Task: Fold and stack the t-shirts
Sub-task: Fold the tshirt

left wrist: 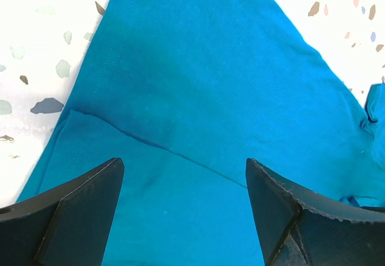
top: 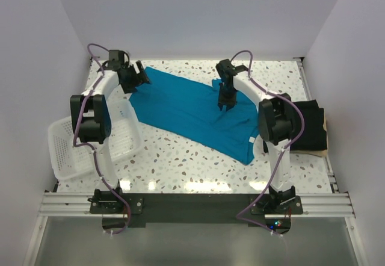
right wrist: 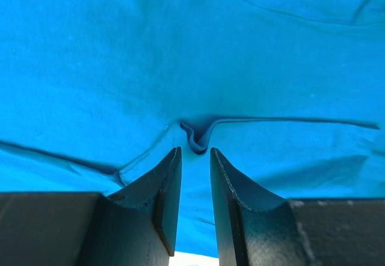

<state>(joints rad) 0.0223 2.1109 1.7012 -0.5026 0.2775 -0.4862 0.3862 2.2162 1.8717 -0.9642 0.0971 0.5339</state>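
Observation:
The teal-blue t-shirt's edge [right wrist: 218,121] bunches into a small pucker just past my right gripper's open fingers, so next I should close them on it and pull the cloth outward.
The teal-blue t-shirt [top: 186,112] lies spread slantwise across the table from back left to front right. The black t-shirt [top: 308,127] lies folded at the right edge, partly behind the right arm. My left gripper [top: 139,79] hovers over the teal shirt's back-left corner, wide open [left wrist: 183,170], with flat cloth [left wrist: 198,85] and a seam below it. My right gripper [top: 227,105] points down onto the shirt's right-middle part. Its jaws [right wrist: 195,153] stand a narrow gap apart, and a small puckered fold [right wrist: 197,141] sits just past the tips, not clamped.
A white mesh basket [top: 63,148] sits at the table's left edge beside the left arm. White walls close in the back and both sides. Speckled tabletop [top: 174,163] shows in front of the shirt.

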